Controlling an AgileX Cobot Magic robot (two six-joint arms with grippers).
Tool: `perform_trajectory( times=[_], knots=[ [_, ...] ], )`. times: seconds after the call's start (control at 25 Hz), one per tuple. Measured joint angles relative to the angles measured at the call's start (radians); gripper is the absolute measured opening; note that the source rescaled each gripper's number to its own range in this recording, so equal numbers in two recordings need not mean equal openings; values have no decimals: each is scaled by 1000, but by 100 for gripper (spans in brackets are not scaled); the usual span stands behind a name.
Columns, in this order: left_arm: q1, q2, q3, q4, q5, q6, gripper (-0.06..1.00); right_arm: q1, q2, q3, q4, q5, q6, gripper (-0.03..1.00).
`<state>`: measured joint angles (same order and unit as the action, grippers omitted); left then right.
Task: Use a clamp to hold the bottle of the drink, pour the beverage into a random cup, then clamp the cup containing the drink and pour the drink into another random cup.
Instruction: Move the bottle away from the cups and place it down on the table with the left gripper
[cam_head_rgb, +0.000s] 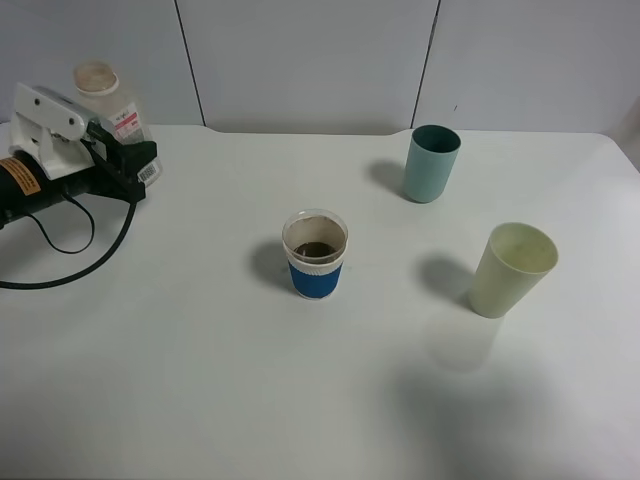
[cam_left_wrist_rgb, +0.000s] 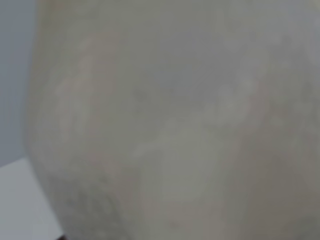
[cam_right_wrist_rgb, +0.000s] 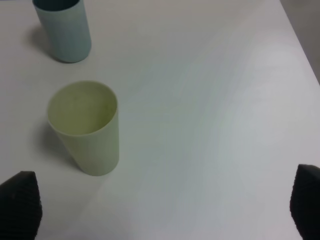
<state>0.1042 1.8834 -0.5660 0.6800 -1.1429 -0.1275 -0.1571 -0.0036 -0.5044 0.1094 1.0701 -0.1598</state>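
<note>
My left gripper should put the bottle down on the white table (cam_head_rgb: 166, 211) almost straight below where it is now, well away from the cups.
A clear plastic bottle (cam_head_rgb: 112, 105) with a pale cap is held upright in the air above the far left of the table. My left gripper (cam_head_rgb: 135, 165) is closed, holding it. The left wrist view is filled by the blurred bottle wall (cam_left_wrist_rgb: 165, 125). A paper cup with a blue sleeve (cam_head_rgb: 315, 255) stands mid-table with dark drink in it. A teal cup (cam_head_rgb: 431, 163) stands at the back right and a pale green cup (cam_head_rgb: 511, 270) at the right; both look empty. My right gripper (cam_right_wrist_rgb: 162, 210) is open above the table, close to the pale green cup (cam_right_wrist_rgb: 87, 127), with the teal cup (cam_right_wrist_rgb: 63, 27) beyond.
A black cable (cam_head_rgb: 70, 250) loops from the left arm across the white table (cam_head_rgb: 200, 380). The table's right edge (cam_right_wrist_rgb: 300, 45) lies close to the right gripper. A grey panelled wall stands behind the table.
</note>
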Motion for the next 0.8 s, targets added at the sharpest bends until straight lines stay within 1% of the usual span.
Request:
perform_trajectory(
  times=[0.2, 0.44, 0.8],
  knots=[
    [0, 97, -8, -4, -32, 9, 3, 0, 0, 0, 0, 0, 0, 100],
    [0, 185, -51, -5, -59, 11, 3, 0, 0, 0, 0, 0, 0, 100],
    [0, 256, -87, -24, -61, 12, 3, 0, 0, 0, 0, 0, 0, 100]
  ],
)
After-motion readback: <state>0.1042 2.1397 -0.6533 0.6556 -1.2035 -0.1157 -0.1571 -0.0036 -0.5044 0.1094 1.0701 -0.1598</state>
